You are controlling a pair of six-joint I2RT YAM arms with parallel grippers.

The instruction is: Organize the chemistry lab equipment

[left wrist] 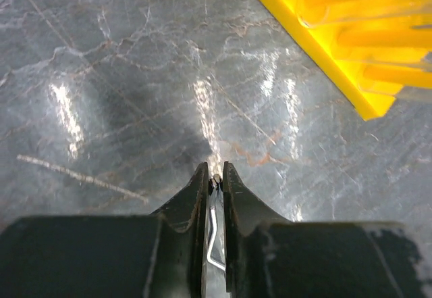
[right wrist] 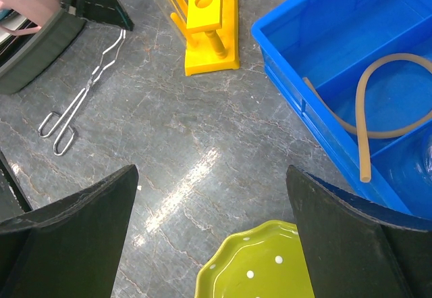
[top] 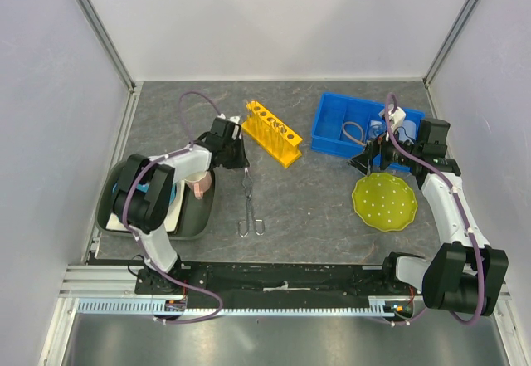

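My right gripper is to close on the tongs' thin legs (top: 250, 212) (right wrist: 73, 105) just above the ring handles, as my left gripper is holding the tongs' tip end.
My left gripper (top: 241, 165) is shut on the tip end of the metal tongs (top: 248, 204), whose thin wire shows between the closed fingers in the left wrist view (left wrist: 214, 230). The tongs' ring handles rest on the table (right wrist: 57, 126). The yellow holed rack (top: 272, 134) lies just beyond, with clear tubes in it (left wrist: 364, 1). My right gripper (right wrist: 212, 176) is open and empty, high over the table between the green plate and the blue bin. A tan rubber loop (right wrist: 368, 109) lies in the bin. I see no squeeze bottle.
The blue divided bin (top: 336, 113) stands at the back right. A green dotted plate (top: 384, 202) lies near the right arm. A dark tray (top: 195, 221) at the left holds a blue plate and a mug with a pink handle (top: 202, 185).
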